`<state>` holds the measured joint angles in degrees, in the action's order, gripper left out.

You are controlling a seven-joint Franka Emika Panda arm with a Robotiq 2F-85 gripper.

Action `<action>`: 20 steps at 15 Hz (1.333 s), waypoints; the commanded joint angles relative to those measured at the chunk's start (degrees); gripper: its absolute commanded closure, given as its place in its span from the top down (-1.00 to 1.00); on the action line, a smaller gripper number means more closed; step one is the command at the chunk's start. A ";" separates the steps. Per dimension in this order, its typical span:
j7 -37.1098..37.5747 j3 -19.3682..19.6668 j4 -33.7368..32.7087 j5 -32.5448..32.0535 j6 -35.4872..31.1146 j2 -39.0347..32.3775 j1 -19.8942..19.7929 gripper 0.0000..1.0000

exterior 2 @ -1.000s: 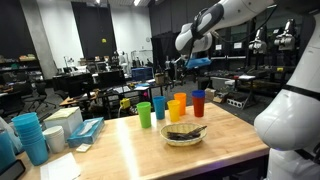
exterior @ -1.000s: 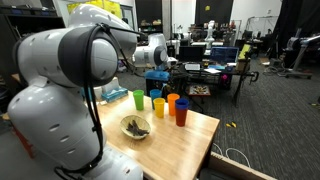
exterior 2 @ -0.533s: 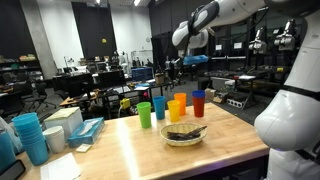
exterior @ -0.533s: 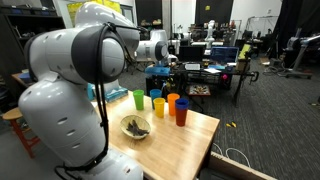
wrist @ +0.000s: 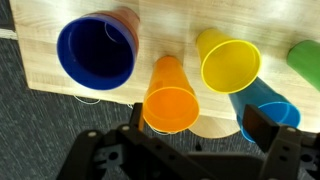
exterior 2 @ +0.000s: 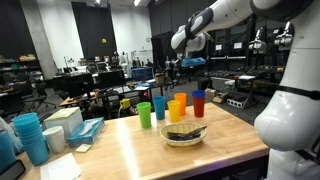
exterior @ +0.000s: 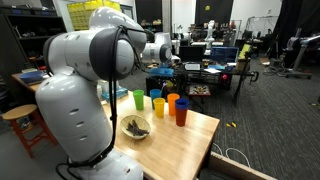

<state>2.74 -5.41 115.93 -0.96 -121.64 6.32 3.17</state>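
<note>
The orange cup's rim (exterior: 176,96) (wrist: 147,114), on the side toward the dark blue cup, is the next place for my gripper to go to and close on.
A row of plastic cups stands along the far edge of the wooden table (exterior: 185,145): green (exterior: 138,98), yellow (exterior: 157,105), orange (exterior: 171,103) and red (exterior: 181,112). My gripper (exterior: 168,62) hangs well above them, open and empty; it also shows in an exterior view (exterior 2: 193,62). In the wrist view the gripper (wrist: 198,125) looks straight down, its fingers either side of the orange cup (wrist: 172,95) and a light blue cup (wrist: 265,115). A dark blue cup (wrist: 95,48), the yellow cup (wrist: 230,62) and the green cup (wrist: 308,60) lie beyond.
A bowl (exterior 2: 185,133) holding dark items sits in front of the cups. A stack of blue cups (exterior 2: 30,135) and a blue box (exterior 2: 85,128) stand at one end of the table. A stool (exterior: 20,125) stands beside it. Desks and equipment fill the room behind.
The arm has turned and the gripper has shifted slightly sideways above the cups. The cups and bowl have not moved.
</note>
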 commanded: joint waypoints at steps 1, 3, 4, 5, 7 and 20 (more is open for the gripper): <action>-2.74 1.30 -2.91 0.78 -0.54 -2.40 -0.14 1.00; -4.04 1.93 -3.99 1.20 -0.38 -3.39 -0.34 1.00; -4.65 2.20 -4.50 1.56 0.00 -3.94 -0.45 1.00; -5.23 2.44 -4.96 1.79 0.20 -4.42 -0.60 1.00; -6.26 2.87 -5.93 2.29 0.78 -5.86 -0.87 1.00; -7.99 3.83 -10.01 4.01 0.98 -10.74 -2.03 1.00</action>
<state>-2.97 -2.01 107.17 1.78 -118.36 -2.38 1.61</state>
